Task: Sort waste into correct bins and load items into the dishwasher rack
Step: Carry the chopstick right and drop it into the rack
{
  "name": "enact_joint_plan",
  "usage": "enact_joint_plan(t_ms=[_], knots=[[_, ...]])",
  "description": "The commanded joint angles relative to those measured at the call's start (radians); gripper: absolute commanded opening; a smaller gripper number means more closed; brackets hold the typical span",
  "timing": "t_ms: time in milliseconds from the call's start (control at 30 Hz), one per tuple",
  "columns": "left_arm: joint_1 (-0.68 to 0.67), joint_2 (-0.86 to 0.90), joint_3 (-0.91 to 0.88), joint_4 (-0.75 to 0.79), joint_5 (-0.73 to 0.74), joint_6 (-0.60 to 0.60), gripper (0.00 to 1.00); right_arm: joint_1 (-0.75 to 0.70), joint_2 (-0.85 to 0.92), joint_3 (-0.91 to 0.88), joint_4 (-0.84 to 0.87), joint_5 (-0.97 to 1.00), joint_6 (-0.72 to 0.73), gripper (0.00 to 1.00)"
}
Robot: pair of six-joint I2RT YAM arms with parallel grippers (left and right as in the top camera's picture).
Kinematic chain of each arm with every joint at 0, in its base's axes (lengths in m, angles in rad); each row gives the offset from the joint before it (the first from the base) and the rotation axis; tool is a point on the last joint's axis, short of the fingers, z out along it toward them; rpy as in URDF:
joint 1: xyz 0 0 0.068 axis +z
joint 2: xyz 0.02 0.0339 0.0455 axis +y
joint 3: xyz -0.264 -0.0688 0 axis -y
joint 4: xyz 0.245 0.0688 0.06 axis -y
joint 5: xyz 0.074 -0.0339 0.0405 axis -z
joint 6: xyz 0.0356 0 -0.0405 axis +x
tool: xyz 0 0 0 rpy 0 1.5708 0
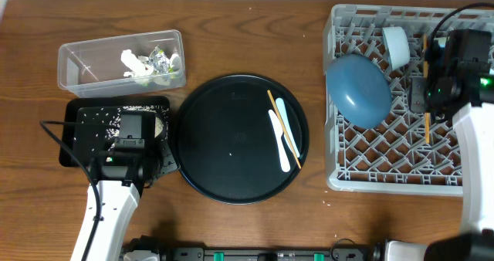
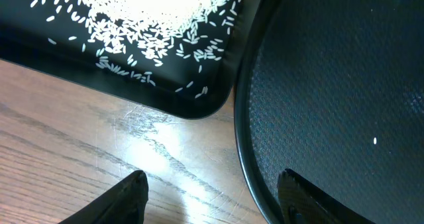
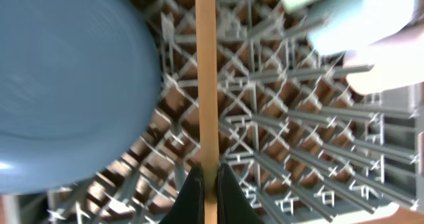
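Note:
The robot's right gripper will release the wooden chopstick, now held over the rack, in the grey dishwasher rack, lengthwise (image 1: 408,127) beside the dark blue dish.
My right gripper (image 3: 206,179) is shut on a wooden chopstick (image 3: 206,71) (image 1: 427,128) and holds it over the grey dishwasher rack (image 1: 401,149) (image 3: 298,141). In the rack lean a greyish blue dish (image 1: 357,89) (image 3: 73,85) and a white cup (image 1: 396,46). My left gripper (image 2: 212,187) (image 1: 154,162) hangs open and empty above bare wood, between the corner of the shallow black tray (image 2: 199,108) (image 1: 77,130) and the round tray. Rice grains (image 2: 132,25) lie in the shallow tray. The clear tub (image 1: 85,64) holds tissue pieces (image 1: 133,62) and a wrapper (image 1: 160,56).
A large round black tray (image 1: 231,145) (image 2: 331,85) lies mid-table with another chopstick (image 1: 278,114) and two pale knives (image 1: 282,141) on its right half. The left arm covers part of the shallow black tray. The rack reaches the table's right edge.

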Motion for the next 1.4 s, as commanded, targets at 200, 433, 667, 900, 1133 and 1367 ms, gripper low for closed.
enact_joint_plan(t_ms=[200, 433, 667, 900, 1133, 1367], knots=[[0.005, 0.0, 0.012, -0.003, -0.008, -0.009, 0.65, -0.018, 0.141, -0.025, -0.016, 0.093, -0.03, 0.01], [0.005, 0.0, 0.012, -0.002, -0.008, -0.009, 0.65, -0.018, 0.187, -0.056, 0.001, 0.129, 0.014, 0.01], [0.005, 0.0, 0.012, -0.003, -0.008, -0.01, 0.64, -0.018, 0.191, -0.084, 0.039, 0.129, 0.021, 0.01], [0.005, 0.0, 0.012, -0.003, -0.008, -0.009, 0.64, -0.018, 0.191, -0.085, 0.05, 0.129, 0.021, 0.09], [0.005, 0.0, 0.012, -0.003, -0.008, -0.01, 0.64, -0.018, 0.192, -0.087, 0.085, 0.122, 0.021, 0.14], [0.005, 0.0, 0.012, -0.003, -0.008, -0.009, 0.65, -0.016, 0.189, -0.085, 0.082, 0.036, 0.032, 0.15]])
